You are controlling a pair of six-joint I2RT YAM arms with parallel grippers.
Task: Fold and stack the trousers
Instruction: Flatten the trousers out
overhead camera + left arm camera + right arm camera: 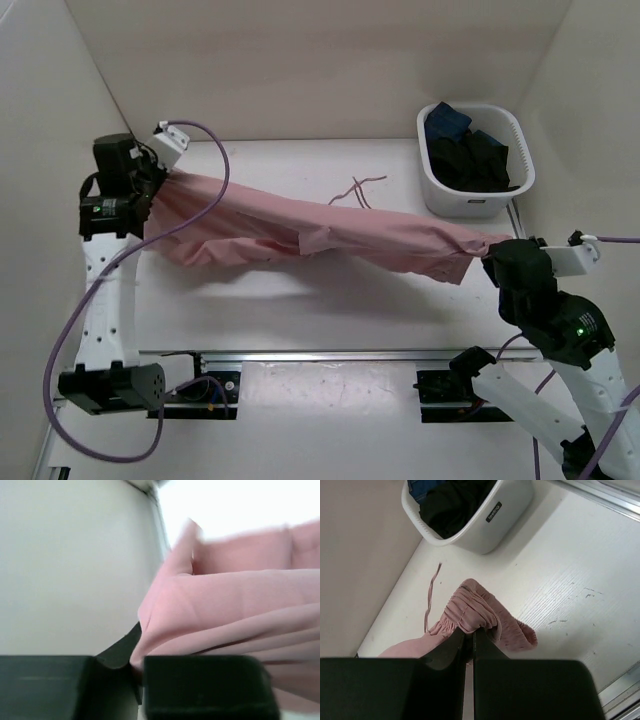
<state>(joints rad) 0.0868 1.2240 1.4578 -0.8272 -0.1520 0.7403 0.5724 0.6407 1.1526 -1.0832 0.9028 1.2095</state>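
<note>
The robot's right gripper should release the trousers' gathered waist on the bare table (466, 317) (602, 640) just behind the near metal rail.
The dusty-pink trousers (320, 232) hang stretched in the air between my two grippers, sagging a little above the table. My left gripper (158, 183) is shut on the leg end at the far left; in the left wrist view the pink fabric (225, 615) bunches out from between the jaws. My right gripper (492, 248) is shut on the gathered elastic waist (475, 612) at the right. The thin drawstring (352, 190) trails on the table behind the cloth and also shows in the right wrist view (431, 597).
A white basket (492, 195) holding dark clothes stands at the back right, close to my right gripper; it shows in the right wrist view (485, 527). Walls enclose the table on the left, back and right. A metal rail (330, 355) runs along the near edge.
</note>
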